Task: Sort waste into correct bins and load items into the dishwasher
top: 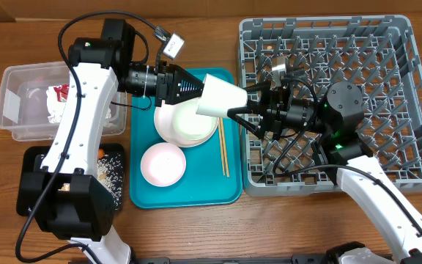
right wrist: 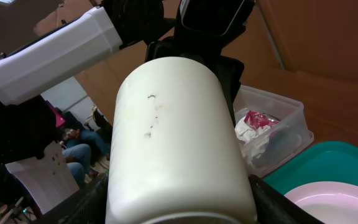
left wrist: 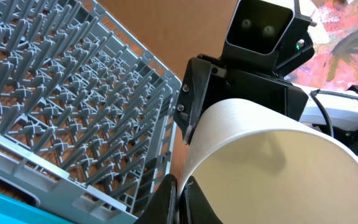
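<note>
My left gripper is pinching the cup's rim, which must face down in the rack, so next my right gripper regrips the cup's base (top: 240, 101) and takes over the cup.
A white cup (top: 218, 97) (left wrist: 272, 162) (right wrist: 173, 143) hangs on its side above the teal tray (top: 196, 194). My left gripper (top: 201, 94) (left wrist: 180, 193) is shut on the cup's rim, one finger inside and one outside. My right gripper (top: 234, 110) (right wrist: 176, 208) reaches from the grey dishwasher rack (top: 387, 44) (left wrist: 55, 81), and its two fingers press the cup's sides near the base. On the tray lie a pale pink plate (top: 163, 163) (right wrist: 334, 202), stacked white dishes (top: 185, 125) and chopsticks (top: 223, 147).
The clear tub (top: 20, 81) (right wrist: 278, 112) at the left holds a red wrapper (top: 59, 92) (right wrist: 257, 118) and a white napkin (top: 53, 106). The black tray (top: 116, 192) below it carries loose rice (top: 108, 167). Both arms meet over the tray's right edge.
</note>
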Robot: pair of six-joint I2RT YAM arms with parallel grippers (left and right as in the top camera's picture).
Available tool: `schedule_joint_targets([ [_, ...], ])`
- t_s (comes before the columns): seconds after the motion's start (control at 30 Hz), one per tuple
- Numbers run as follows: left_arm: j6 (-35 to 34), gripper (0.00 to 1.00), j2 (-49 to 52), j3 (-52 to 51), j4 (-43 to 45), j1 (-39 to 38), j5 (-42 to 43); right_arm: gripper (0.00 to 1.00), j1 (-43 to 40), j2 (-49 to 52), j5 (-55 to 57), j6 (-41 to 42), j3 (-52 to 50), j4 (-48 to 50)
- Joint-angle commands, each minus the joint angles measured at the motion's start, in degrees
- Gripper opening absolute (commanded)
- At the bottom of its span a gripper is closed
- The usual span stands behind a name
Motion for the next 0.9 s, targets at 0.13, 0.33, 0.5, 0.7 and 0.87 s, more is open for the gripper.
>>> schedule_joint_targets([
  [0.13, -0.59, 0.04, -0.79, 0.61, 0.48, -0.52, -1.14, 0.67, 0.72, -0.5, -1.95, -0.15, 1.44, 2.36],
  [0.33, -0.59, 0.04, -0.79, 0.61, 0.66, -0.52, -1.14, 0.73, 0.72, -0.46, -1.29, -0.35, 1.44, 3.02],
  [0.5, -0.59, 0.04, -0.79, 0.61, 0.68, -0.52, -2.43, 0.74, 0.72, -0.46, -1.29, -0.59, 1.44, 3.02],
  [0.7, -0.61, 0.04, -0.79, 0.61, 0.85, -0.52, -2.47, 0.86, 0.83, -0.46, -1.29, -0.63, 1.44, 3.02],
  [0.87, -0.61, 0.04, -0.79, 0.61, 1.09, -0.52, -2.4, 0.79, 0.83, -0.46, -1.33, -1.05, 1.44, 3.02],
])
